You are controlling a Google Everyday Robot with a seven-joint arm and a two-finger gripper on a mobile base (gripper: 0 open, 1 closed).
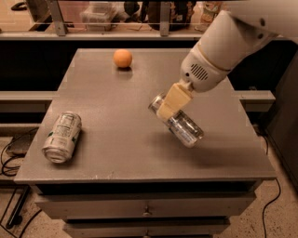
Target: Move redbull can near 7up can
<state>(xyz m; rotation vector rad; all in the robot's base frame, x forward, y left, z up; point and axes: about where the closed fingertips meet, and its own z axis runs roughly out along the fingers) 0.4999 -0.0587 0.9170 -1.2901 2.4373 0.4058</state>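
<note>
My gripper needs to let go of the redbull can on the grey table (101, 122) beside the 7up can, toward the middle of the table.
The redbull can (183, 127) is slim and silver. My gripper (168, 106) is shut on it and holds it tilted above the middle right of the grey table (130, 88). The white arm reaches in from the upper right. The 7up can (62, 136), whitish with green marks, lies on its side near the table's left front edge, well to the left of the gripper.
An orange ball (123, 58) sits at the back middle of the table. Drawers (146, 210) run under the table's front edge. A shelf with clutter (139, 14) stands behind. Cables (11, 153) lie on the floor at left.
</note>
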